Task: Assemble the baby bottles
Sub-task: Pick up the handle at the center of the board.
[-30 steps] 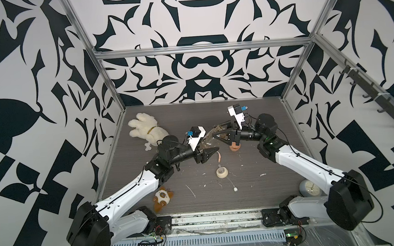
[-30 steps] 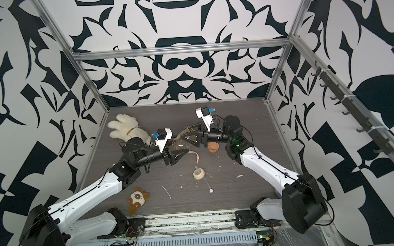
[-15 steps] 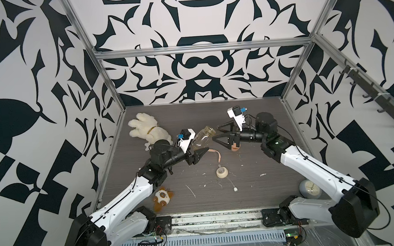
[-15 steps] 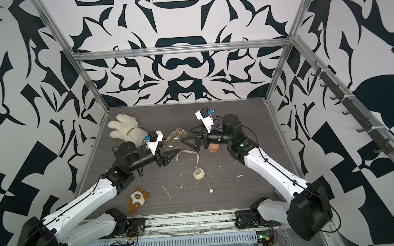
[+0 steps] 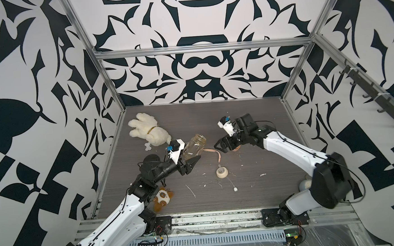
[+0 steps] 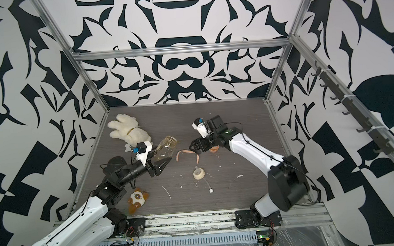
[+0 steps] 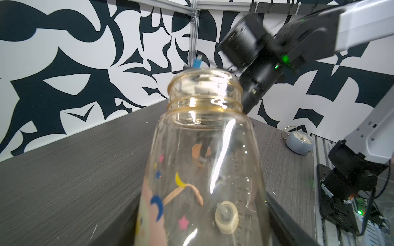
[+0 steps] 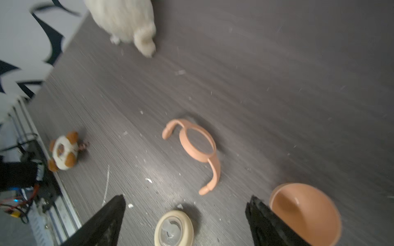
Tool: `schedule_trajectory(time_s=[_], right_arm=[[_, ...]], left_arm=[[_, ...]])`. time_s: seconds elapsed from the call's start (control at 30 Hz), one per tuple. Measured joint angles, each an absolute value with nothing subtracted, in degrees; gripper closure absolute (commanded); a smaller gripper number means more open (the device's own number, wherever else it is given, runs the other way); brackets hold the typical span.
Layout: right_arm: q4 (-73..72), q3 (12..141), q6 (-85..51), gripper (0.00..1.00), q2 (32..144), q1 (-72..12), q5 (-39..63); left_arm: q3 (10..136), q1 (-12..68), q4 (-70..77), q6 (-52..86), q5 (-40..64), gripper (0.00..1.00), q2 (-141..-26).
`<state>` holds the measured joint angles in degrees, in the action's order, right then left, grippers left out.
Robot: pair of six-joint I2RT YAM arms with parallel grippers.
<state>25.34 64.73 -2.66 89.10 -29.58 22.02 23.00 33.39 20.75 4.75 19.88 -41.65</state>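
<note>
The peach two-handle ring will be picked up by my right gripper, which will close on the ring's handle nearer the cream collar (image 5: 219, 156) (image 8: 216, 166).
My left gripper (image 5: 189, 155) (image 6: 161, 157) is shut on the clear amber-tinted bottle body (image 5: 194, 147) (image 6: 164, 147) (image 7: 202, 159), held tilted above the table with its open mouth up and away. The peach two-handle ring (image 5: 214, 151) (image 8: 198, 144) stands propped on its handles on the table between the arms. My right gripper (image 5: 222, 146) (image 6: 196, 148) (image 8: 187, 200) hangs open and empty just above the table. The peach dome cap (image 5: 236, 148) (image 8: 304, 213) lies beside one of its fingers, hollow side up. The cream collar (image 5: 222, 173) (image 8: 173, 229) with its thin straw lies nearer the front.
A white plush toy (image 5: 148, 133) lies at the back left. The brown-and-white plush (image 5: 163, 197) (image 8: 63, 152) sits by the left arm's base. The pale round clock (image 7: 299, 142) stands at the front right, by the right arm's base. White scraps dot the dark table (image 5: 250, 125).
My right gripper has opened and stayed near the middle of the table. My left arm has pulled back to the left, keeping the bottle body in its grip.
</note>
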Motion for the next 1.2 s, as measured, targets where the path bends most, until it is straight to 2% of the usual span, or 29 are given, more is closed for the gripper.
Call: schedule_trajectory(time_s=[0.27, 0.47, 0.6, 0.77, 0.9, 1.2], right_arm=[[27.46, 65.36, -0.19, 0.18, 98.54, -29.65, 22.02], [26.94, 65.39, 0.43, 0.26, 100.31, -29.65, 22.02], [25.54, 65.39, 0.73, 0.37, 102.15, -29.63, 21.96], [23.59, 65.49, 1.28, 0.39, 105.3, -29.39, 22.0], [22.35, 66.19, 1.3, 0.47, 107.72, -29.34, 22.09], [19.99, 67.33, 0.93, 0.86, 109.89, -29.32, 22.83]], left_arm=[[22.76, 33.36, 20.67, 4.97, 19.11, 0.53, -41.93], [22.76, 33.36, 20.56, 5.13, 19.18, 0.53, -42.48], [22.79, 33.36, 20.53, 5.21, 19.25, 0.53, -42.74], [22.79, 33.36, 20.51, 5.78, 19.16, 0.53, -42.54], [22.79, 33.39, 20.51, 5.96, 18.98, 0.53, -42.17], [22.79, 33.36, 19.68, 5.96, 17.5, 0.53, -41.52]])
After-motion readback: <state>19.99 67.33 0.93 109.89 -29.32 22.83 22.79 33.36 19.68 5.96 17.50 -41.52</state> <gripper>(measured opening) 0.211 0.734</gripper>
